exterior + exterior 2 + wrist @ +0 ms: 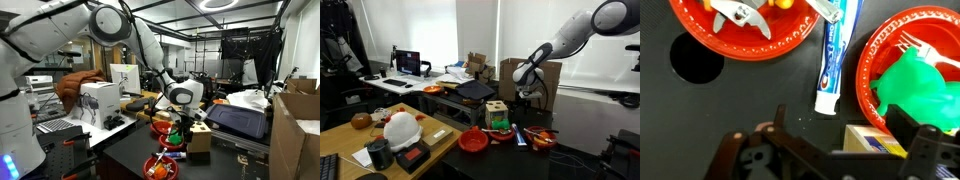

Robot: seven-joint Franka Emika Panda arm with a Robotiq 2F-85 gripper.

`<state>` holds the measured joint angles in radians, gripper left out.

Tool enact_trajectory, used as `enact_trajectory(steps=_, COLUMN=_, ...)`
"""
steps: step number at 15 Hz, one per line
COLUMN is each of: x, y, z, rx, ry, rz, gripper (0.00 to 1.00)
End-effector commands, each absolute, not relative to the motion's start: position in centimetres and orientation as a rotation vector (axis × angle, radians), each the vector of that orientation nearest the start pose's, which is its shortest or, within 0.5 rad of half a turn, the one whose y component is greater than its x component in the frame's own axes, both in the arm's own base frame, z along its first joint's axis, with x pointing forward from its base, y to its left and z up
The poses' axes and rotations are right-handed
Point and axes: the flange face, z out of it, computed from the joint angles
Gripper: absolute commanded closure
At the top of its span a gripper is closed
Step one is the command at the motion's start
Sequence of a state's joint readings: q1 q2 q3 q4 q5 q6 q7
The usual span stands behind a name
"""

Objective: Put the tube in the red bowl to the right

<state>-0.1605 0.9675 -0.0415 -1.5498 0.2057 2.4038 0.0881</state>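
My gripper is going to close on the white cap of the tube (pixel 185 155) (pixel 827 103), at the end of the tube away from the red bowl holding pliers.
In the wrist view the tube (pixel 832 55), white with blue and red print, lies on the black tabletop between two red bowls. Its cap end points toward my gripper and its far end reaches the rim of the red bowl (pixel 740 45) holding pliers. The other red bowl (pixel 872 75) holds a green object and a white fork. My gripper (pixel 840 120) is open and empty, hovering just above the tube's cap end. In both exterior views the gripper (pixel 181 122) (pixel 525 98) hangs over the bowls (pixel 160 166) (pixel 542 138).
A small yellow and blue box (pixel 875 142) lies by my gripper's finger next to the bowl with the green object. A wooden cube (pixel 497 111) stands near the bowls. A black case (pixel 238 120), cardboard boxes (pixel 295 130) and desk clutter surround the work area.
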Motion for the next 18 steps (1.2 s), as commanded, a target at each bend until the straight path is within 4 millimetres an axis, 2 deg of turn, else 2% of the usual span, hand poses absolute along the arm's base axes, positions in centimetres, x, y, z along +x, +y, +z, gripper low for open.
enact_trajectory(steps=1, x=67.1, y=-13.2, z=5.9, rx=-2.894, ry=0.687, rz=0.172, gripper=0.0)
enact_trajectory(steps=9, x=67.2, y=-15.8, z=3.8, rx=-2.847, ry=0.768, rz=0.153, gripper=0.0)
enact_trajectory(steps=18, x=67.8, y=-15.7, z=1.3, rx=-2.833, ry=0.78, rz=0.149, gripper=0.0)
